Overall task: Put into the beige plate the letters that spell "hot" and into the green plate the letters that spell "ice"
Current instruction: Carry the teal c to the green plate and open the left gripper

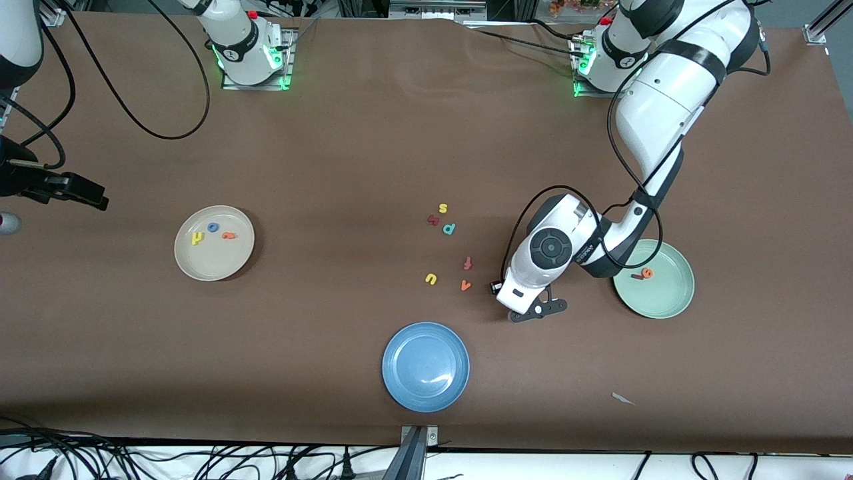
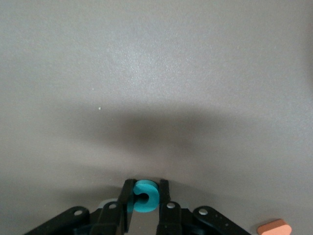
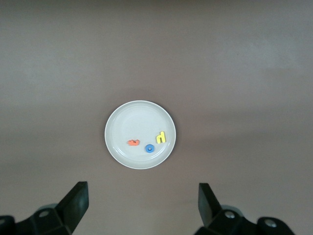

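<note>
The robot's left gripper needs to let go of the teal "c", now low between loose letters and plate, between the orange "e" and the green plate's front rim (image 1: pixel 648 293).
My left gripper (image 1: pixel 538 311) is low at the table between the loose letters and the green plate (image 1: pixel 656 300). In the left wrist view it (image 2: pixel 146 185) is shut on the teal "c" (image 2: pixel 146 197); the front view hides that letter. In the green plate lie the dark red "i" (image 1: pixel 637 276) and orange "e" (image 1: pixel 647 272). The beige plate (image 1: pixel 213 263) holds the yellow "h" (image 1: pixel 197 237), blue "o" (image 1: pixel 212 227) and orange "t" (image 1: pixel 228 235). My right gripper (image 1: pixel 93 195) waits open (image 3: pixel 142 205), high up by the right arm's end, looking down on the beige plate (image 3: pixel 132 122).
A blue plate (image 1: pixel 426 366) sits nearest the front camera. Loose letters lie mid-table: yellow "s" (image 1: pixel 442 209), a dark red letter (image 1: pixel 433 219), teal "p" (image 1: pixel 449 229), orange-red "f" (image 1: pixel 468 263), yellow "u" (image 1: pixel 431 279), orange-red "v" (image 1: pixel 466 285). A white scrap (image 1: pixel 623 399) lies near the front edge.
</note>
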`<act>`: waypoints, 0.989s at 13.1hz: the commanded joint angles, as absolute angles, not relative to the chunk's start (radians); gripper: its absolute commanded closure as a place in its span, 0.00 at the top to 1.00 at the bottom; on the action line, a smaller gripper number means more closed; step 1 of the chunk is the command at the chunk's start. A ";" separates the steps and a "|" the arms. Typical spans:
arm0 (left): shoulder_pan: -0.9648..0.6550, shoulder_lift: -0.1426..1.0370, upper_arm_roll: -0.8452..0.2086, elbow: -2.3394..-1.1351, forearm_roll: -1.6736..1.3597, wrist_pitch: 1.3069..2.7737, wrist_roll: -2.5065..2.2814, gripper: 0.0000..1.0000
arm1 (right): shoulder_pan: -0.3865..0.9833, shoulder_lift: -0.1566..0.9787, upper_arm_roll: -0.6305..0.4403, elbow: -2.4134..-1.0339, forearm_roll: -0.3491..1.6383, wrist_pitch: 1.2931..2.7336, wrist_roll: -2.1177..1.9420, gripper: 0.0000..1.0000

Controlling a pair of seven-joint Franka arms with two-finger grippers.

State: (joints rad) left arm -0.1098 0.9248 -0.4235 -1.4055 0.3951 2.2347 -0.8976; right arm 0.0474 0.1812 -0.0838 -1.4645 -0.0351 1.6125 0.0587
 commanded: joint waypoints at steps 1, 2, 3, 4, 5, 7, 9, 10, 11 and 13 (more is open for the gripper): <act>-0.107 0.905 -0.408 -1.385 0.434 2.163 -0.835 0.17 | 0.029 0.144 -0.061 -1.502 -0.049 1.612 0.054 1.00; -0.089 0.897 -0.408 -1.390 0.439 2.136 -0.789 0.17 | 0.029 0.144 -0.061 -1.502 -0.048 1.596 0.057 1.00; -0.060 0.885 -0.411 -1.403 0.439 2.129 -0.744 0.17 | 0.031 0.144 -0.061 -1.502 -0.046 1.594 0.060 1.00; -0.043 0.871 -0.411 -1.419 0.439 2.125 -0.701 0.17 | 0.029 0.144 -0.063 -1.503 -0.046 1.592 0.060 1.00; -0.017 0.850 -0.413 -1.439 0.439 2.102 -0.655 0.17 | 0.029 0.144 -0.075 -1.503 -0.046 1.583 0.058 1.00; 0.041 0.798 -0.417 -1.498 0.437 2.095 -0.557 0.17 | 0.029 0.144 -0.118 -1.502 -0.041 1.569 0.057 1.00; 0.110 0.735 -0.419 -1.572 0.437 2.095 -0.426 0.15 | 0.028 0.156 -0.126 -1.500 -0.037 1.598 0.055 1.00; 0.144 0.706 -0.422 -1.603 0.436 2.095 -0.357 0.15 | 0.029 0.152 -0.118 -1.494 -0.035 1.621 0.060 1.00; 0.176 0.681 -0.423 -1.626 0.436 2.095 -0.300 0.15 | 0.032 0.150 -0.115 -1.490 -0.037 1.626 0.058 1.00; 0.230 0.658 -0.422 -1.655 0.436 2.095 -0.177 0.15 | 0.031 0.150 -0.123 -1.489 -0.035 1.628 0.052 1.00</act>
State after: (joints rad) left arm 0.1788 0.7233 -0.4103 -1.5756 0.4156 2.0968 -0.2731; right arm 0.0336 0.1734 -0.1231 -1.4761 -0.0358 1.6183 0.0600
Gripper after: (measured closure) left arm 0.758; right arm 0.000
